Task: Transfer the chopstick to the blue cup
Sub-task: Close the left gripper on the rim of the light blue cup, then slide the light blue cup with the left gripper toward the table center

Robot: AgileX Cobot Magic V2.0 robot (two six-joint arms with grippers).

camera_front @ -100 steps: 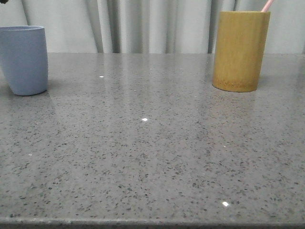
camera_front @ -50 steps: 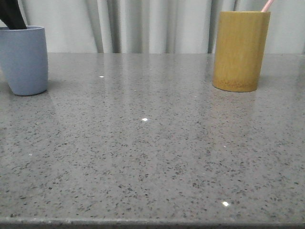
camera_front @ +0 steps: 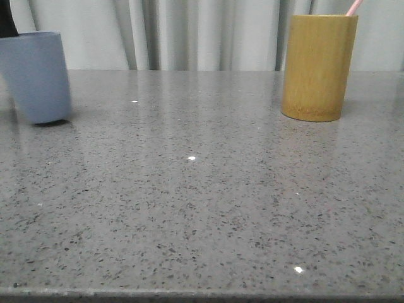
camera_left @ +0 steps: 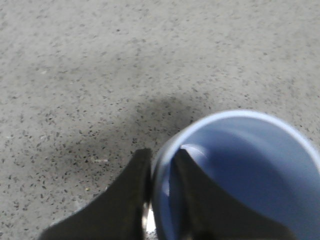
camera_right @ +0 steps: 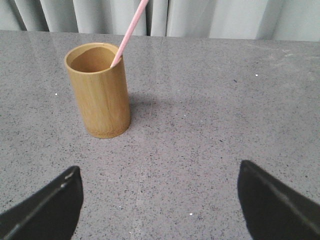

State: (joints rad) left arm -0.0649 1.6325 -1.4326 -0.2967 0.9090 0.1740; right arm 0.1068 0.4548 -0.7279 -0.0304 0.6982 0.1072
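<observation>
Next, my left gripper lets go of the blue cup on the open grey tabletop halfway to the yellow-brown bamboo cylinder [camera_front: 178, 120].
The blue cup [camera_front: 36, 77] stands at the far left of the table, tilted a little. My left gripper [camera_left: 161, 160] is shut on its rim, one finger outside and one inside the blue cup [camera_left: 240, 170]; only a dark tip of it shows above the cup in the front view. A pale pink chopstick [camera_right: 129, 31] leans out of the yellow-brown bamboo cylinder [camera_right: 99, 90], and its top end is cut off by the front view [camera_front: 355, 7]'s upper edge. My right gripper [camera_right: 159, 200] is open and empty, some way short of the cylinder.
Grey speckled tabletop [camera_front: 202, 189] runs between the cup and the cylinder. Pale curtains [camera_front: 202, 31] hang behind the table's far edge.
My left gripper came down onto the blue cup's rim and closed on it. The cup has shifted slightly right and tilted. The bamboo cylinder and chopstick have not moved.
</observation>
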